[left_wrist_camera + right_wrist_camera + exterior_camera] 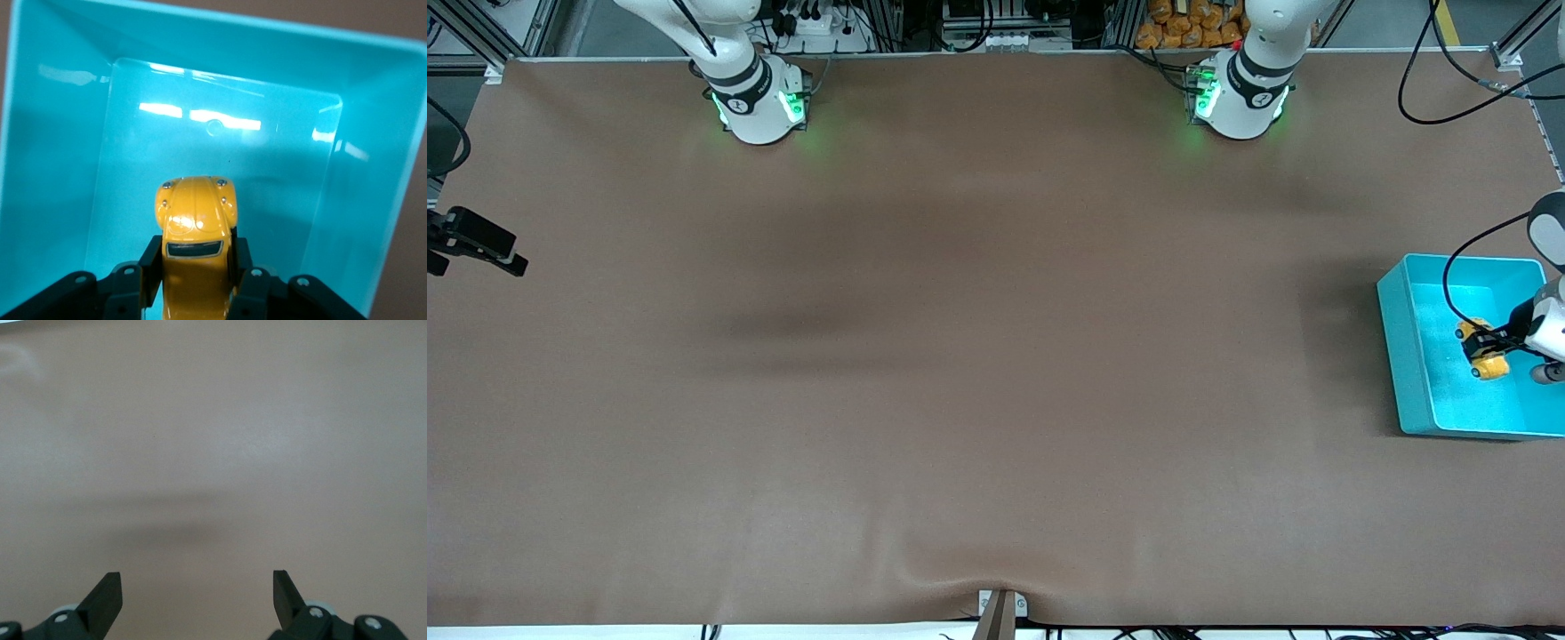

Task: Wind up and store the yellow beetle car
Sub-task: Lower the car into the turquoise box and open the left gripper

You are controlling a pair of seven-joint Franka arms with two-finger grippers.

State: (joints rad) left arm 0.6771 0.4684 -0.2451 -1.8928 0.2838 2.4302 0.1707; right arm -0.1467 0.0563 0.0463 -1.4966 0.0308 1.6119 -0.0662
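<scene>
Next, my left gripper lets go of the yellow beetle car so that it rests near the middle of the turquoise bin's bottom (1455, 347). The car is now held inside that bin.
My left gripper (1485, 345) is shut on the yellow beetle car (1491, 366), a tiny rounded toy with dark windows. It holds the car over the inside of the turquoise bin (1405, 356) at the left arm's end of the table. In the left wrist view the black fingers (152, 267) clamp both sides of the yellow beetle car (195, 213), whose rounded end points toward the far wall of the turquoise bin (60, 133). Whether the car touches the bin's floor I cannot tell. My right gripper (476, 249) waits open and empty over the bare table at the right arm's end; nothing lies between the jaws of the right gripper (197, 593).
A brown mat (996, 356) covers the whole table. The bin holds nothing other than the car. Both arm bases (758, 102) stand along the table edge farthest from the front camera. A small bracket (1000, 609) sits at the edge nearest that camera.
</scene>
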